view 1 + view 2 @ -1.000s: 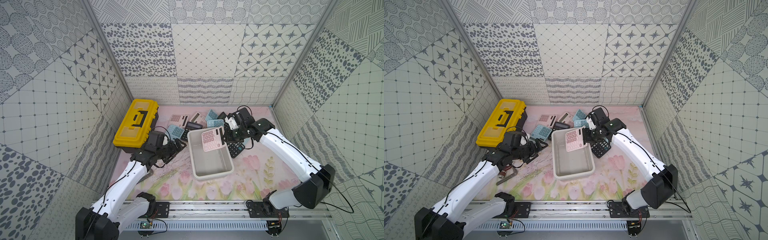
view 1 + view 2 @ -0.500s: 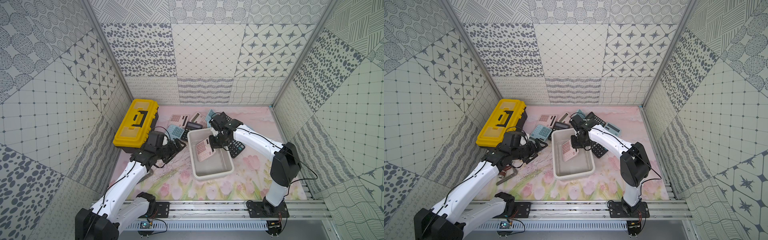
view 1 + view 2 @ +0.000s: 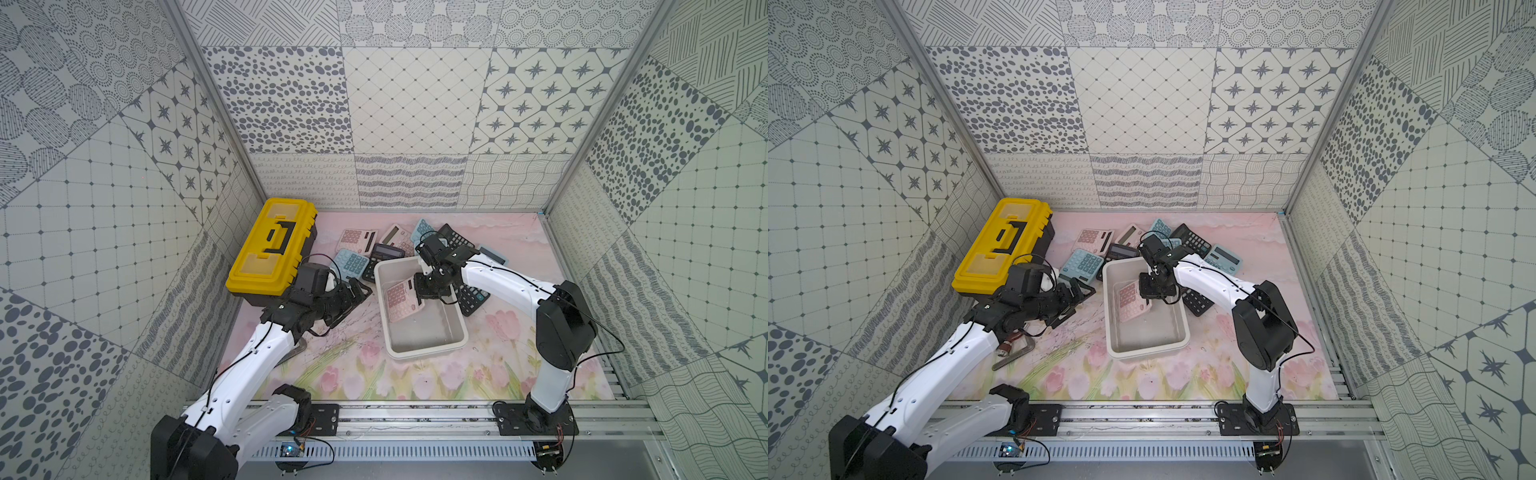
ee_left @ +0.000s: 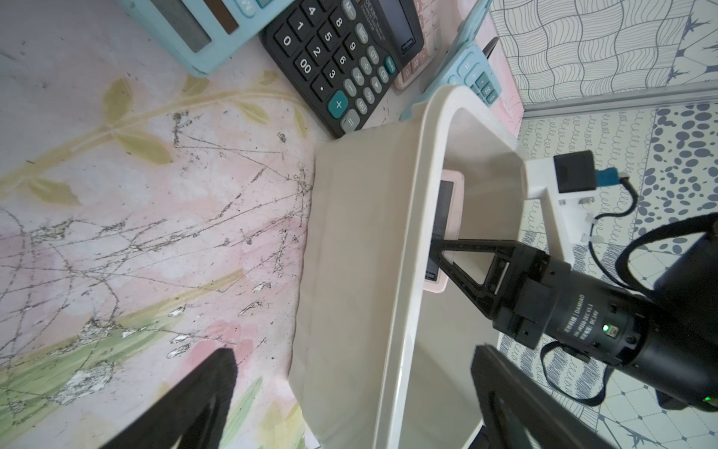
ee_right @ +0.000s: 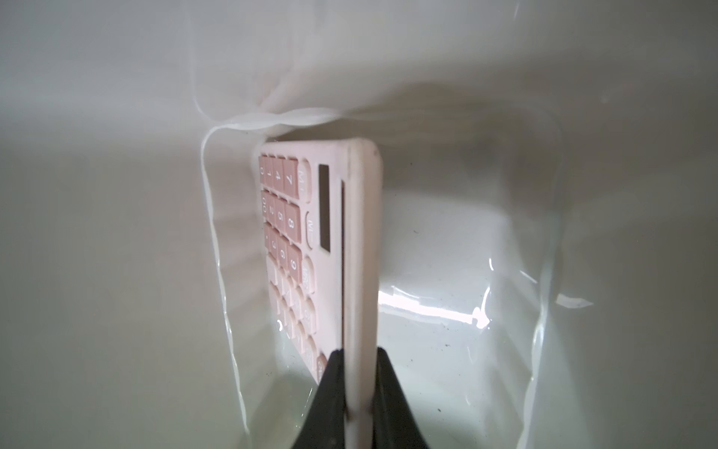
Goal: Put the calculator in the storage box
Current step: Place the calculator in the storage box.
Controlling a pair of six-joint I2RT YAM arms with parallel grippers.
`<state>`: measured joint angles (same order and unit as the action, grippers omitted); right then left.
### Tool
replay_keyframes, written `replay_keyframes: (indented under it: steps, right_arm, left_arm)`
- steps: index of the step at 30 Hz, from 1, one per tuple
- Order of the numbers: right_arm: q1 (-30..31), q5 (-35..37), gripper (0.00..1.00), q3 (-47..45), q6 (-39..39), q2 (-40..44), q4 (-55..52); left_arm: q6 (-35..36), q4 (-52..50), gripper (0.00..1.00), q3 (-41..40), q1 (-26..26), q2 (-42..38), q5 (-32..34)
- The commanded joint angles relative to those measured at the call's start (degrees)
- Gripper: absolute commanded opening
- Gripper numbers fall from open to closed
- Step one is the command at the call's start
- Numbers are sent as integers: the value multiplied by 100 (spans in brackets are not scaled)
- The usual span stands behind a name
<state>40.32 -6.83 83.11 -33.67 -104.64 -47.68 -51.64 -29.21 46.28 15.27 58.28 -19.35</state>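
Next, my left gripper moves to the blue calculator closest to the yellow-lidded toolbox and closes on the calculator's display-end corner (image 3: 356,276) (image 4: 199,70) next to the black calculator.
The pink calculator (image 3: 400,301) (image 3: 1130,302) (image 5: 311,241) hangs tilted inside the white storage box (image 3: 428,352) (image 3: 1148,352) (image 5: 116,233), at its far end near the left wall. My right gripper (image 3: 424,291) (image 3: 1148,291) (image 5: 359,353) is shut on the calculator's edge, reaching down into the box. My left gripper (image 3: 354,301) (image 3: 1077,299) (image 4: 353,352) stands open and holds nothing, just left of the box and facing its side wall (image 4: 349,233). In the left wrist view the calculator (image 4: 452,202) shows over the rim.
A yellow-lidded black toolbox (image 3: 272,249) stands at the back left, close to my left arm. Several loose calculators lie behind the box, among them a blue one (image 3: 351,262) and a pink one (image 3: 357,240). A black one (image 3: 471,297) lies against its right side. A metal tool (image 3: 1013,357) lies under my left arm.
My right arm has swung left and lowered the pink calculator from above the box's far rim down into the box. The left arm has not moved.
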Motion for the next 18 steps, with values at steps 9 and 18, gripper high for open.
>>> replay_keyframes:
  steps: [9,18]
  right_arm:
    - [-39,437,24,-182,52,-99,189]
    - [-112,487,33,4,159,138,116]
  left_arm:
    - [161,4,100,-16,-59,106,27]
    - [155,39,100,-4,-60,152,9]
